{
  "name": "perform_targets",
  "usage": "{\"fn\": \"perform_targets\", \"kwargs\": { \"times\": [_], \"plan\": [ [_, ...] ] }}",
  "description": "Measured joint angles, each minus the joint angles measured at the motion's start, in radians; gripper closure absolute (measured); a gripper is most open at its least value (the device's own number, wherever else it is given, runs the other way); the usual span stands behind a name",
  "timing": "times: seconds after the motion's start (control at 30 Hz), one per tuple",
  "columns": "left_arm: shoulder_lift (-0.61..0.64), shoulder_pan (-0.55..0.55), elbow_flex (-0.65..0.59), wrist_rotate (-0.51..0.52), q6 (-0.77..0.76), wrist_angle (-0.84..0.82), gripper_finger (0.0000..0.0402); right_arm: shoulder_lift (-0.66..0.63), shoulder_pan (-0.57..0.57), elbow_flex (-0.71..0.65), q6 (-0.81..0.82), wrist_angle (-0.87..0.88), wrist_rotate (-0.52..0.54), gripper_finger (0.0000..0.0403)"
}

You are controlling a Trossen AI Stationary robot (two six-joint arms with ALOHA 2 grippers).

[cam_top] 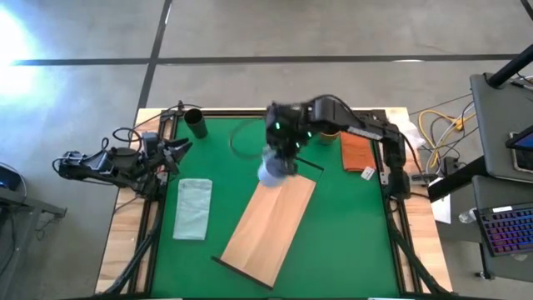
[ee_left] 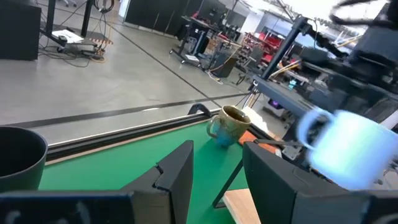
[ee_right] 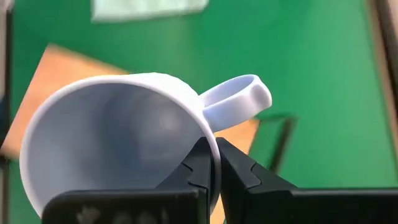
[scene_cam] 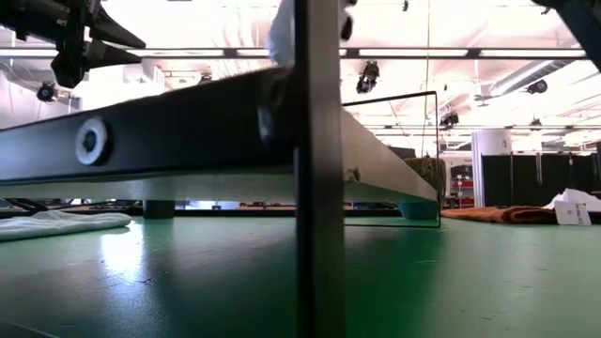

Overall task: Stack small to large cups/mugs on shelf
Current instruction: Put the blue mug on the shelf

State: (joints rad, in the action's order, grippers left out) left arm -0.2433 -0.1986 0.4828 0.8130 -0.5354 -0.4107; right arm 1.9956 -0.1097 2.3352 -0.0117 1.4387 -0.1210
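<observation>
The robot's right gripper will release the pale blue-white mug on the light-wood shelf (cam_top: 280,195), halfway across and just in from the shelf's far end. The mug is now held above that far end.
My right gripper (cam_top: 281,157) is shut on the pale blue-white mug (cam_top: 272,172), held above the far end of the light-wood shelf (cam_top: 271,221). The mug's mouth faces the right wrist camera (ee_right: 118,137). The mug also shows blurred in the left wrist view (ee_left: 348,146). The brown glazed mug (ee_left: 229,124) stands on the green mat near the far edge, partly behind my right arm. The dark cup (cam_top: 196,123) stands upright at the far left. My left gripper (cam_top: 172,154) is open and empty at the left edge, near the dark cup (ee_left: 18,158). My right gripper pinches the mug's wall at the rim (ee_right: 213,152), close beside the handle (ee_right: 239,99). One finger (ee_right: 193,171) is inside the mug and one (ee_right: 242,171) outside. The fingers come from above. The mug hangs lifted clear over the shelf's far end.
A pale green cloth (cam_top: 193,208) lies left of the shelf and an orange cloth (cam_top: 358,152) at the far right. In the low view the shelf (scene_cam: 235,131) stands raised on dark legs (scene_cam: 319,235). Bare green mat (cam_top: 350,233) lies right of the shelf.
</observation>
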Motion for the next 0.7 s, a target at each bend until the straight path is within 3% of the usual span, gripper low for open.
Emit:
{"fn": "perform_targets", "kwargs": {
  "times": [0.13,0.27,0.47,0.7],
  "plan": [
    [-0.014,0.0,0.0,0.0,0.002,0.0,0.0276,0.008,0.104,-0.007,-0.034,0.095,0.065,0.0394],
    [-0.035,0.0,0.0,-0.001,0.002,-0.001,0.0276,0.049,0.157,-0.047,-0.156,0.071,0.174,0.0394],
    [-0.07,0.0,-0.001,-0.061,0.001,0.001,0.0276,0.094,0.162,-0.149,-0.385,0.109,0.175,0.0394],
    [-0.109,0.0,-0.001,-0.105,-0.002,0.0,0.0276,0.094,0.134,-0.27,-0.495,-0.057,0.097,0.0394]
  ]
}}
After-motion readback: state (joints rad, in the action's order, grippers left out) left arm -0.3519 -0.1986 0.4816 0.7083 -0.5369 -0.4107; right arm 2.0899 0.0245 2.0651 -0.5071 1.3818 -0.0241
